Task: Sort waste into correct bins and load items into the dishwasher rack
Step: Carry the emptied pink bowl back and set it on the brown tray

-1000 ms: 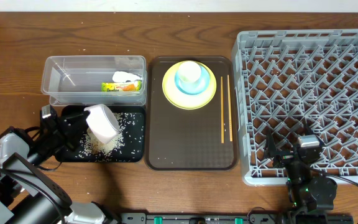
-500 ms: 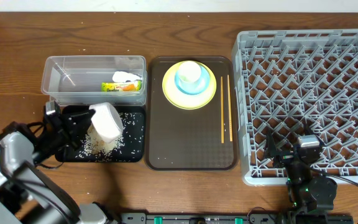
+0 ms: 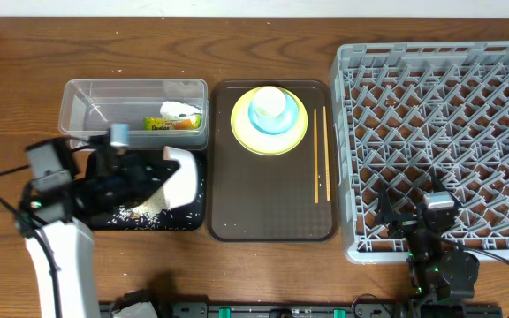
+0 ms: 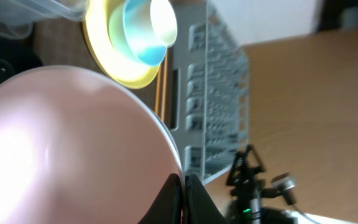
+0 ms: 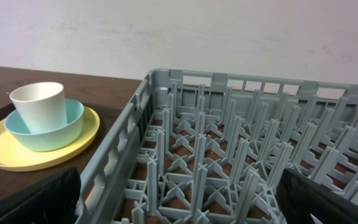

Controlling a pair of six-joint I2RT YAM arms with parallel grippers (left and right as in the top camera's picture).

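I need to use my left gripper to set the white bowl down on the serving tray (image 3: 262, 188) in front of the yellow-green plate.
My left gripper (image 3: 162, 172) is shut on the rim of the white bowl (image 3: 182, 177) and holds it tipped on edge over the right part of the black tray (image 3: 104, 217). Rice scraps (image 3: 135, 210) lie in that tray. In the left wrist view the bowl (image 4: 61, 143) fills the left side, with the fingers (image 4: 183, 193) pinched on its rim. The clear tub (image 3: 78, 106) holds the wrapper (image 3: 170, 124) and the tissue (image 3: 179, 109). The cup (image 3: 270, 102) sits in the blue bowl (image 3: 256, 121) on the yellow-green plate (image 3: 241, 132). Two chopsticks (image 3: 321, 155) lie beside it. My right gripper (image 3: 411, 214) is open at the front edge of the rack (image 3: 440, 132).
The plate stack and the chopsticks rest on a dark brown serving tray (image 3: 263, 212) between the bins and the rack. The right wrist view shows the rack's pegs (image 5: 229, 143) close ahead and the plate stack (image 5: 42, 124) at the left. My right arm (image 4: 253, 186) shows in the left wrist view.
My left arm has swung up and to the right. The white bowl has moved right over the black tray and now stands on edge. The right arm has not moved.
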